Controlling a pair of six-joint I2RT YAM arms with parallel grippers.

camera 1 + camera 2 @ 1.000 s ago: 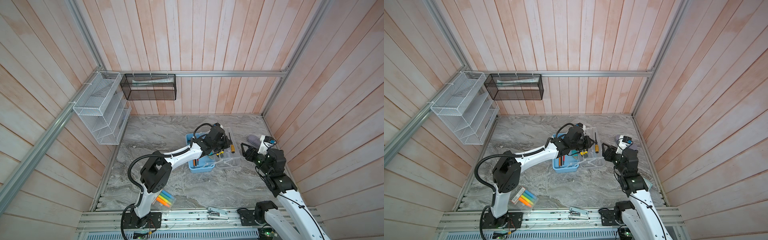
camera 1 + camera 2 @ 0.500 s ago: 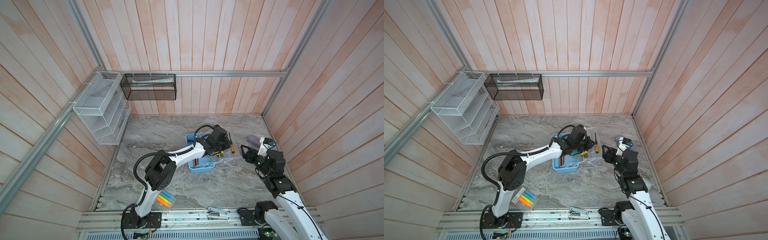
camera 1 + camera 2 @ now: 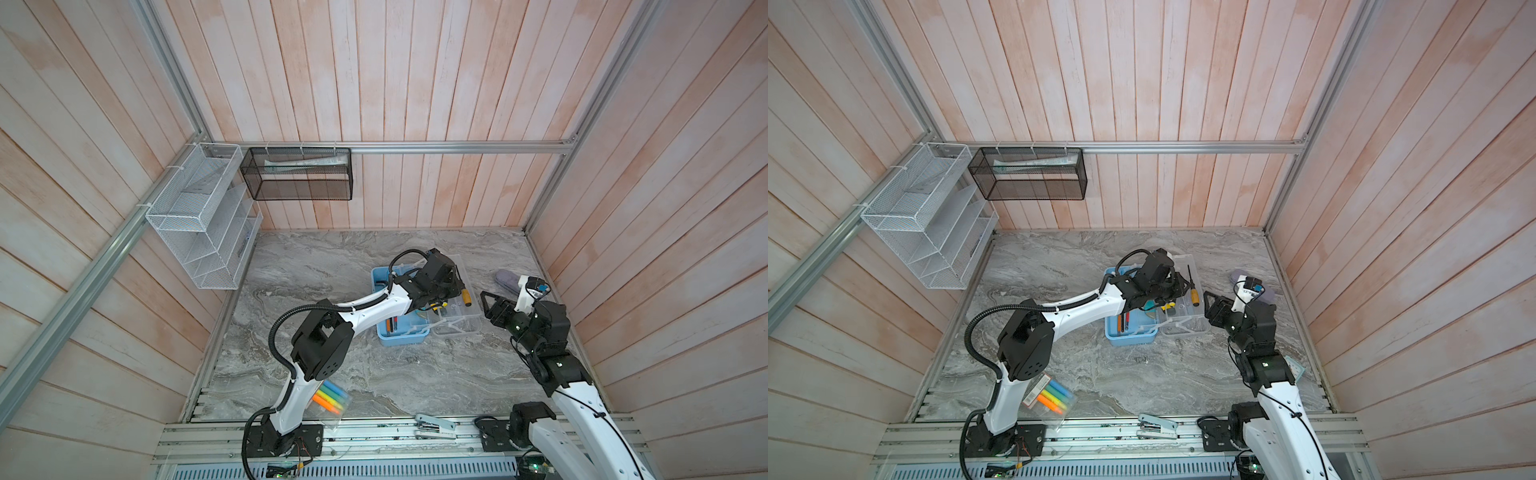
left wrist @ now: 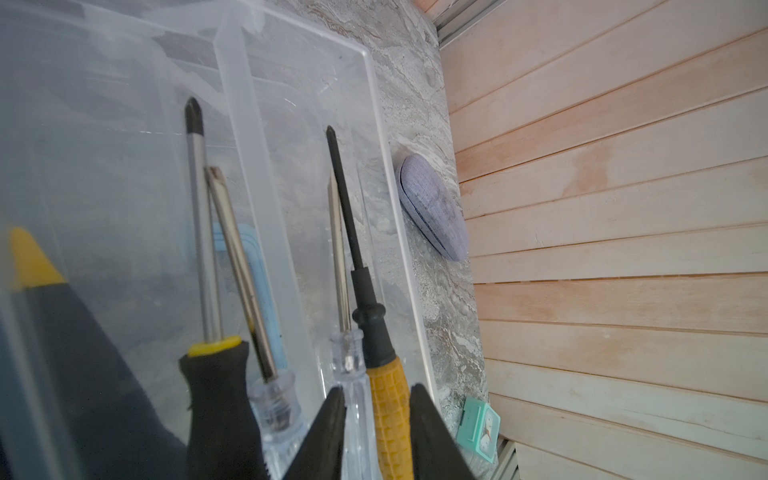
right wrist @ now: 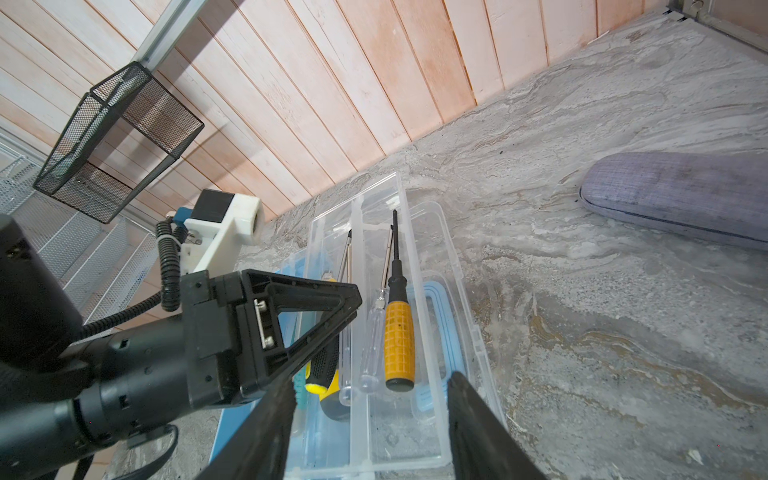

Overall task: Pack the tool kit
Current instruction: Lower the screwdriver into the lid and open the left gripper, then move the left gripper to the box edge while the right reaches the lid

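My right gripper is to take hold next of the transparent lid's outer edge (image 3: 479, 321) (image 5: 493, 400) near its front corner, on the side away from the light-blue box.
The tool kit (image 3: 399, 338) (image 3: 1129, 338) is a light-blue box standing open mid-table, its transparent lid (image 3: 457, 324) (image 3: 1187, 326) folded out flat to the right. Several screwdrivers lie in the lid's channels. My left gripper (image 4: 377, 388) (image 3: 442, 303) hovers low over them, open. Its fingers straddle the orange-handled screwdriver (image 4: 388, 411) (image 5: 399, 336) and a clear-handled one, both resting in the lid. My right gripper (image 5: 370, 378) (image 3: 486, 309) is open just off the lid's near right end, holding nothing.
A lilac oval case (image 3: 507, 277) (image 5: 673, 195) lies by the right wall. A highlighter packet (image 3: 332, 397) and a stapler (image 3: 434, 428) sit at the front edge. A small teal box (image 4: 478, 424) is near the right wall. Wire racks (image 3: 199, 216) hang at the back left.
My left gripper's jaws have parted around the orange screwdriver handle, and the left arm's elbow has shifted right. The right arm has hardly moved.
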